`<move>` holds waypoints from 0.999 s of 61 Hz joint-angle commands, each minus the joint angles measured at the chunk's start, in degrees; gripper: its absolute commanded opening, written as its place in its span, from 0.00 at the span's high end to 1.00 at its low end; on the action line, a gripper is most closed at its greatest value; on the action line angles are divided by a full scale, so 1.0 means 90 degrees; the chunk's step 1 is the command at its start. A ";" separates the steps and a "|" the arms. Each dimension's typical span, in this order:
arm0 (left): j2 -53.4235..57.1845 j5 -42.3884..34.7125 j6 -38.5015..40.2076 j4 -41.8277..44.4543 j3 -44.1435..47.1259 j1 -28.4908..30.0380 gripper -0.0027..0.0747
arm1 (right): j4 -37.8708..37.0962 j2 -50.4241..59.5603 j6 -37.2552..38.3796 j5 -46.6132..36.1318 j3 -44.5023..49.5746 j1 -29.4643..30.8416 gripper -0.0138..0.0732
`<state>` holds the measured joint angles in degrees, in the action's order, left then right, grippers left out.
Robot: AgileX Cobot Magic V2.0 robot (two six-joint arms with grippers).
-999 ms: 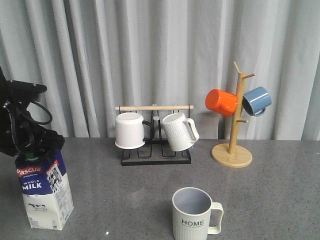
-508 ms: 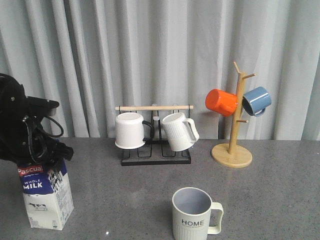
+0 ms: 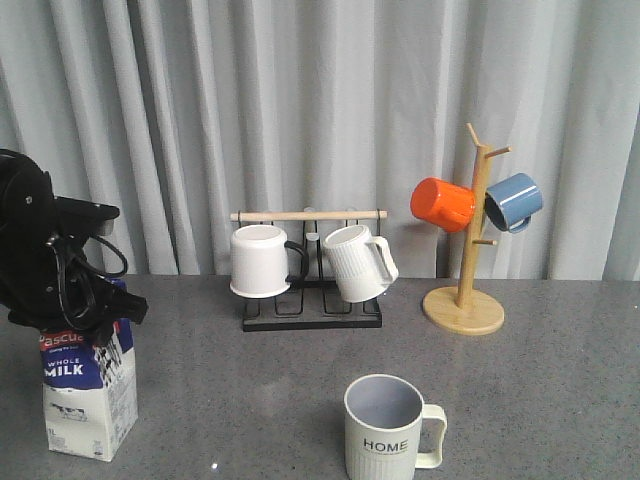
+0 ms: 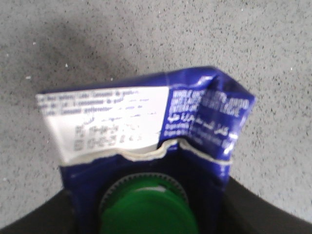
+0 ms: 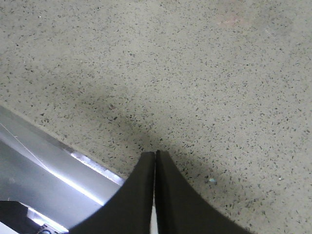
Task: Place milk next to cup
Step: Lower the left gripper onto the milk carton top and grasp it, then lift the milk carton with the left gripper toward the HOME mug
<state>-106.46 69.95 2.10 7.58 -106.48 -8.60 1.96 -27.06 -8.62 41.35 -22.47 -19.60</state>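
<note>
With my left gripper, I need to set the milk down on the table [image 3: 297, 460], right up against the side of the cup that is opposite its handle.
The milk [image 3: 85, 390], a blue-and-white carton with a red Pascual band, stands at the front left of the table. My left gripper [image 3: 85, 318] is shut on its gable top. In the left wrist view the black fingers [image 4: 253, 207] flank the crumpled top [image 4: 107, 117] and green cap [image 4: 146, 212]. I cannot tell whether the carton's base touches the table. The cup [image 3: 385, 430], a cream ribbed mug marked HOME, stands at the front centre with its handle to the right, far from the milk. My right gripper [image 5: 155, 152] is shut and empty above the table, out of the front view.
A black rack [image 3: 310, 310] with a wooden bar holds a white mug with a black handle [image 3: 260, 262] and a white ribbed mug [image 3: 358, 262] at the back centre. A wooden mug tree [image 3: 465, 300] carries an orange mug [image 3: 442, 204] and a blue mug [image 3: 513, 200]. A metal edge strip [image 5: 48, 161] lies near the right gripper.
My left gripper has come lower and to the right, settling onto the carton's top. The carton has turned slightly and shows a narrower face. The right arm and the cup have not moved.
</note>
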 commanded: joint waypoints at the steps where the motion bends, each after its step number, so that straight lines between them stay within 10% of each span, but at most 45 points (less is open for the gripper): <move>1: 0.0518 -0.0142 0.0052 0.0037 -0.0209 -0.0002 0.77 | 0.0004 -0.0025 -0.0023 -0.0343 -0.0157 0.0005 0.85; 37: 0.1031 -0.1249 -0.1294 -0.4014 -0.0984 -0.0016 0.83 | 0.0023 -0.0025 -0.0023 -0.0345 -0.0157 0.0005 0.85; 61: -0.0037 -0.0538 -0.1213 -0.3705 -0.1892 -0.0774 0.83 | 0.0078 -0.0025 -0.0023 -0.0345 -0.0157 0.0005 0.85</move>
<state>-107.41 66.46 -9.28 -26.32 -121.60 -13.68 2.58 -27.06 -8.62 41.35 -22.47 -19.60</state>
